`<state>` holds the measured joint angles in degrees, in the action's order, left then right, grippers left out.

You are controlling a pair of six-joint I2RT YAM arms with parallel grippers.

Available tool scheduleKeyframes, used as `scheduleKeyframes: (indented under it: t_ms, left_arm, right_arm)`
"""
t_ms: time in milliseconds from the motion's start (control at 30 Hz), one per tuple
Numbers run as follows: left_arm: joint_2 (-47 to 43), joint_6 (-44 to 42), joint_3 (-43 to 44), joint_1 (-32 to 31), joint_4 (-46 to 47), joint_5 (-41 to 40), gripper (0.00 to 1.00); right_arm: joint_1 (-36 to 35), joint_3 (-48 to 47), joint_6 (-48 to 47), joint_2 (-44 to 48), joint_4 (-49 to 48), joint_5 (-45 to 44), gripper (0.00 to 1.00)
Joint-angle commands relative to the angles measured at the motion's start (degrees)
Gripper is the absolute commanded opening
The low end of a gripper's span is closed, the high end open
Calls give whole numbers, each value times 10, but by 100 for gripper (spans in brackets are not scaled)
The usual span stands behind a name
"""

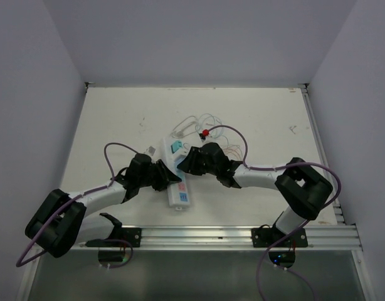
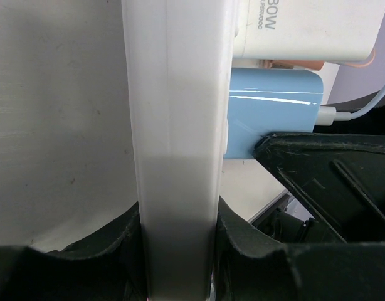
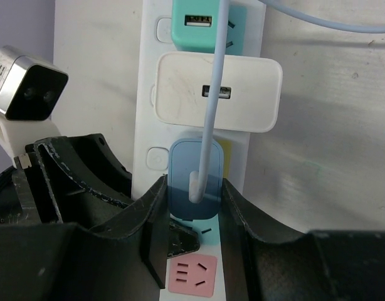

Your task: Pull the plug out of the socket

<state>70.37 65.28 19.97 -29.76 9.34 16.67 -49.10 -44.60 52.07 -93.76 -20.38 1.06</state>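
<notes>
I should release the blue plug, still seated in the socket, from my right gripper on the table (image 1: 219, 155) beside the loose orange cables, clear of the socket.
The socket (image 1: 180, 194), a long white power strip, lies in the middle of the table. My left gripper (image 1: 170, 177) is shut across its body, and the left wrist view shows the socket's white side (image 2: 177, 157) squeezed inside the left gripper (image 2: 178, 226). A blue plug (image 3: 195, 179) with a pale cable sits in the socket (image 3: 148, 113). My right gripper (image 3: 194, 188) is shut on this plug, one finger on each flank. From the left wrist the plug (image 2: 274, 113) is still seated against the strip. In the top view my right gripper (image 1: 185, 162) hides it.
A white adapter (image 3: 217, 91) and a teal adapter (image 3: 202, 25) are plugged in beyond the blue plug. A pink outlet face (image 3: 192, 274) lies nearer my wrist. Loose thin cables (image 1: 199, 125) lie behind the strip, and a small red part (image 1: 205, 132) is on my right arm. Walls enclose the table.
</notes>
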Motion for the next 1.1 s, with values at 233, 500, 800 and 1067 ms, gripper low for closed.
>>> scheduleKeyframes:
  t_ms: [233, 500, 800, 1067]
  left_arm:
    - [12, 26, -13, 21, -138, -148, 0]
    - [17, 20, -13, 21, -138, -153, 0]
    - [18, 6, -11, 21, -119, -139, 0]
    - [23, -38, 9, 21, -82, -103, 0]
  right_arm:
    - [13, 2, -12, 56, -41, -49, 0]
    - [14, 7, -15, 63, -32, -49, 0]
    - [112, 48, -24, 132, 28, -49, 0]
    - [225, 54, -43, 137, 92, 16, 0]
